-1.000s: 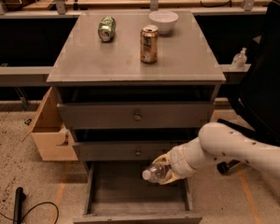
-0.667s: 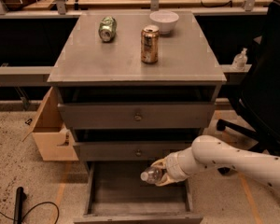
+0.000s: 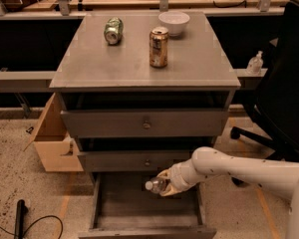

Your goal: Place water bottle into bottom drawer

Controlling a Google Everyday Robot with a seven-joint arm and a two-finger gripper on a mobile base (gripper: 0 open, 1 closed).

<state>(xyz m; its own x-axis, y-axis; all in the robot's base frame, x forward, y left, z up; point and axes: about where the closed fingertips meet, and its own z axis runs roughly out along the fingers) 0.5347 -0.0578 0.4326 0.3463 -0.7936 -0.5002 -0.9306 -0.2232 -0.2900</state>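
Observation:
The robot's gripper needs to let go of the water bottle near the middle of the bottom drawer's grey bottom [image 3: 155,200].
The bottom drawer [image 3: 139,208] stands pulled open at the foot of the grey cabinet, its flat grey floor bare. My gripper [image 3: 168,182] reaches in from the right over the drawer's back right part and is shut on the water bottle [image 3: 157,185]. The clear bottle lies roughly level in the grip, its white cap pointing left, held just above the drawer floor and below the middle drawer front.
On the cabinet top [image 3: 114,63] stand a gold-brown soda can [image 3: 158,47], a green soda can [image 3: 113,30] on its side and a white bowl [image 3: 174,23]. A cardboard box [image 3: 54,143] sits left of the cabinet, a black office chair [image 3: 284,103] right, a cable [image 3: 20,223] on the floor.
My arm has lowered and drawn further left, carrying the water bottle down and a little deeper over the open bottom drawer. The items on top have not moved.

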